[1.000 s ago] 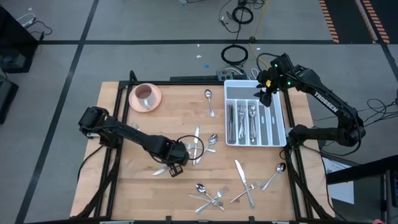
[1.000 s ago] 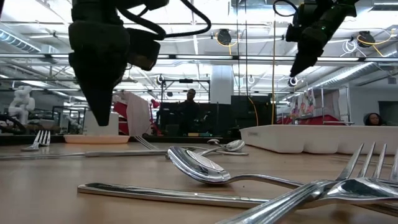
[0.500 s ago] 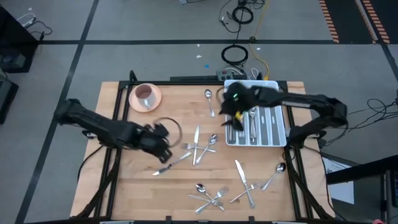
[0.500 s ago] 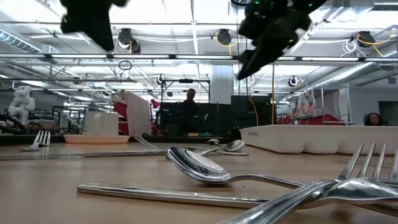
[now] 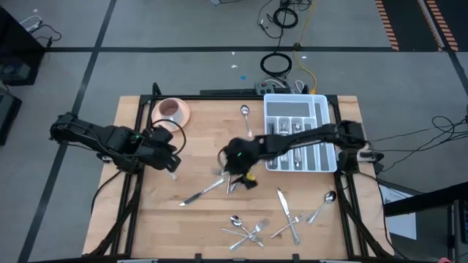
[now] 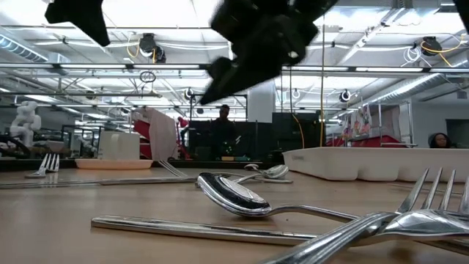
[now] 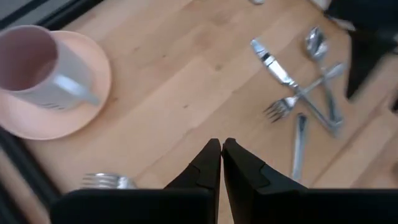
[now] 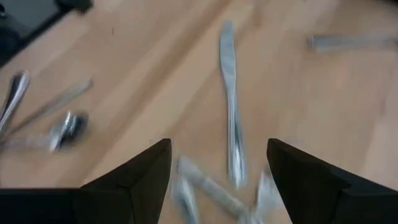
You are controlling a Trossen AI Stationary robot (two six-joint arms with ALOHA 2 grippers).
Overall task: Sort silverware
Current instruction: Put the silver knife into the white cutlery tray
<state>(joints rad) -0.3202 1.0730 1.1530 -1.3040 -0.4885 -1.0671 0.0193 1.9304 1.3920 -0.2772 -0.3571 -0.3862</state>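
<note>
The knife is beside the middle pile. Next, I should move my right gripper to it and close on the knife's handle (image 5: 205, 191) (image 8: 232, 115), just below its blade.
The silverware lies scattered on the wooden table. A crossed pile (image 5: 232, 179) sits mid-table, and one piece (image 5: 199, 193) lies left of it. A cluster (image 5: 248, 231) lies by the near edge and a spoon (image 5: 246, 117) toward the far edge. More pieces stand in the white tray (image 5: 322, 157). My right gripper (image 5: 238, 172) hovers open above the middle pile, a knife (image 8: 230, 106) showing between its fingers. My left gripper (image 5: 174, 162) is shut and holds nothing. It hangs over bare wood near the pink cup (image 5: 170, 111), left of the pile (image 7: 305, 93).
The pink cup stands on its saucer (image 7: 93, 93) at the far left corner. A knife (image 5: 282, 201), a fork (image 5: 292, 223) and a spoon (image 5: 322, 208) lie near the right front. The tray takes up the far right. Cables lie on the floor beyond the table.
My right gripper has swung from above the tray's far right corner across the table to the middle pile, coming lower. My left gripper has drawn back from the middle pile toward the table's left edge and risen.
</note>
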